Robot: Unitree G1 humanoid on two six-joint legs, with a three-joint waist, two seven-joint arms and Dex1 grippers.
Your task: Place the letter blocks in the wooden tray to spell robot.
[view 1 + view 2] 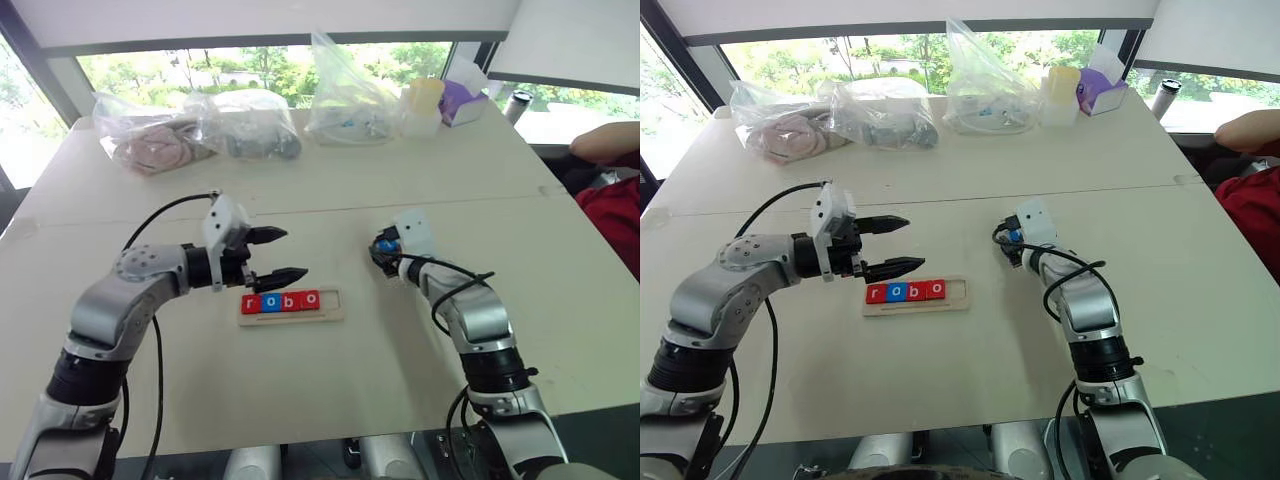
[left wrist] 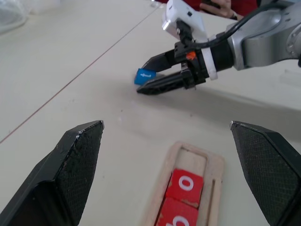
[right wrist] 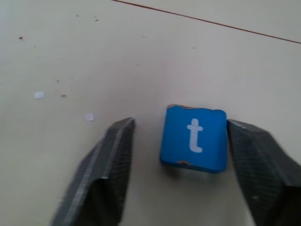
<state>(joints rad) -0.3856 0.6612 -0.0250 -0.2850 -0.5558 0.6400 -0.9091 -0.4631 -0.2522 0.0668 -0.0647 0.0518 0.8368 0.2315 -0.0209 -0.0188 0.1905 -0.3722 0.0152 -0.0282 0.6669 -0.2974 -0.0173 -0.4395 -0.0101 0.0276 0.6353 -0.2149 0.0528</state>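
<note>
I have my right gripper around the blue t block on the sides bound for o and the slot's end, so I will take the t block's near and far sides (image 3: 193,167).
The wooden tray (image 1: 335,303) lies in the middle of the table. Its slot holds letter blocks (image 1: 281,301) reading r, o, b, o: red, blue, red, red. The slot's right end is bare. A blue block with a white t (image 3: 194,139) lies flat on the table to the right of the tray. My right gripper (image 3: 181,123) stands open around it. One finger (image 3: 254,160) is against the block's side, and the other finger (image 3: 106,165) is a little apart from it. My left gripper (image 1: 295,252) hovers wide open high above the tray's left end, holding nothing.
Several clear plastic bags (image 1: 230,125) lie along the far edge, beside a plastic cup (image 1: 421,105) and a purple tissue box (image 1: 462,100). A person's arm in a red sleeve (image 1: 612,175) shows at the right edge. A seam (image 1: 120,222) crosses the tabletop.
</note>
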